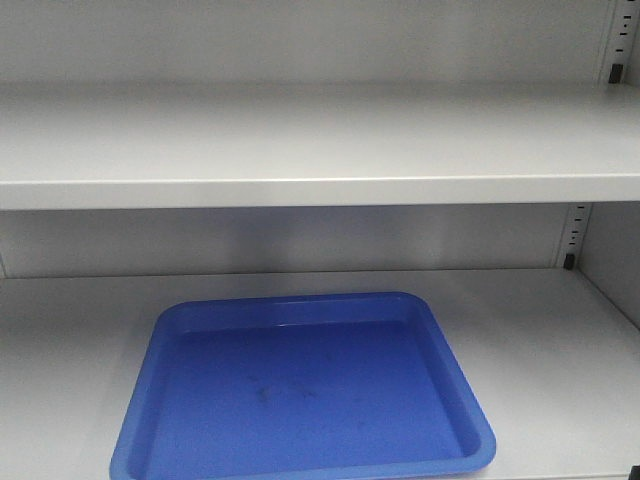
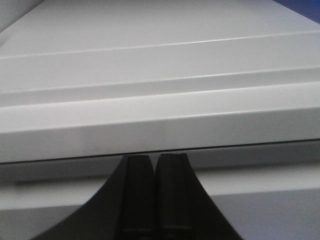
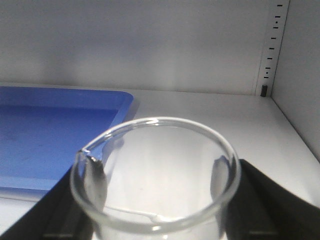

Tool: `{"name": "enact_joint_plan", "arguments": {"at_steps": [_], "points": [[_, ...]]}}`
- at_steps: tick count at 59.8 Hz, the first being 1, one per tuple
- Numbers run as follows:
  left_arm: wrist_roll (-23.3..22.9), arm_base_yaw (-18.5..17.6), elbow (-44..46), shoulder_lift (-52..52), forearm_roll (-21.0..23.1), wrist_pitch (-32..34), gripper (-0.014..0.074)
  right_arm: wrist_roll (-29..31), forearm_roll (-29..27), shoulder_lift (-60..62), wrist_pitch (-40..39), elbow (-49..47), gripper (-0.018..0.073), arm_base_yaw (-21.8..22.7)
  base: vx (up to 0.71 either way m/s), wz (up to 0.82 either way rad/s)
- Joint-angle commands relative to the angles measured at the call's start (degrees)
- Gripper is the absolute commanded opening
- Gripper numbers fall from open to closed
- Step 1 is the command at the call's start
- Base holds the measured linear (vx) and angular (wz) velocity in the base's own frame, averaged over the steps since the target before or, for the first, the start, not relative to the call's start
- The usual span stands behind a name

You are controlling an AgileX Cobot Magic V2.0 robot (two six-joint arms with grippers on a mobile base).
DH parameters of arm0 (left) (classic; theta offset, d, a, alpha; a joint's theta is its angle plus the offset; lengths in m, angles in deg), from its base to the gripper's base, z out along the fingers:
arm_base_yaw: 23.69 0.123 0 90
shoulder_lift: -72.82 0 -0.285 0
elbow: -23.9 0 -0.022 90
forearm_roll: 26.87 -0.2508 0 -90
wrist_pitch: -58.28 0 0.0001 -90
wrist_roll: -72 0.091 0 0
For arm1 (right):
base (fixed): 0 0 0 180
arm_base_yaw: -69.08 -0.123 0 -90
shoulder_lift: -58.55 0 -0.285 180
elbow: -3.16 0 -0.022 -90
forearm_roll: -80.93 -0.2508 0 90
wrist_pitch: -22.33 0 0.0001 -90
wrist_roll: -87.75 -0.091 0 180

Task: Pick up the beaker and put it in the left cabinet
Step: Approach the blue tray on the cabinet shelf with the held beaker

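The robot's right gripper needs to set the beaker down upright in the middle of the blue tray [image 1: 302, 397].
In the right wrist view, the clear glass beaker [image 3: 150, 150] fills the lower middle, upright, with its pouring spout toward the left. My right gripper [image 3: 157, 176] is shut on the beaker, a dark finger pressing each side. It is held in front of the lower shelf [image 3: 240, 120] of the light grey left cabinet [image 1: 300, 150], just right of a blue tray. My left gripper [image 2: 155, 160] is shut with nothing in it, its tips just below the front edge of a grey shelf [image 2: 150, 120]. Only a small dark bit of the right gripper shows in the front view, at the bottom right corner.
A shallow blue tray [image 1: 300, 303] lies on the lower shelf, left of centre, its right rim [image 3: 127, 107] close to the beaker. Slotted uprights [image 1: 575, 235] and the cabinet's right wall [image 3: 300, 75] bound the shelf. Another shelf spans above.
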Motion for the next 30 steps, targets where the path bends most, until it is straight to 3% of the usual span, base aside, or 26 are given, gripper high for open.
{"name": "enact_joint_plan", "arguments": {"at_steps": [1,30], "points": [[-0.23,-0.31,0.89,0.56,-0.19,4.29,0.0004,0.25,1.07,-0.26,1.2,-1.85,-0.0005,0.23,0.0,0.0],[-0.23,-0.31,0.89,0.56,-0.19,4.29,0.0004,0.18,1.22,-0.47,-0.98,-1.9,-0.0005,0.23,0.0,0.0]]}}
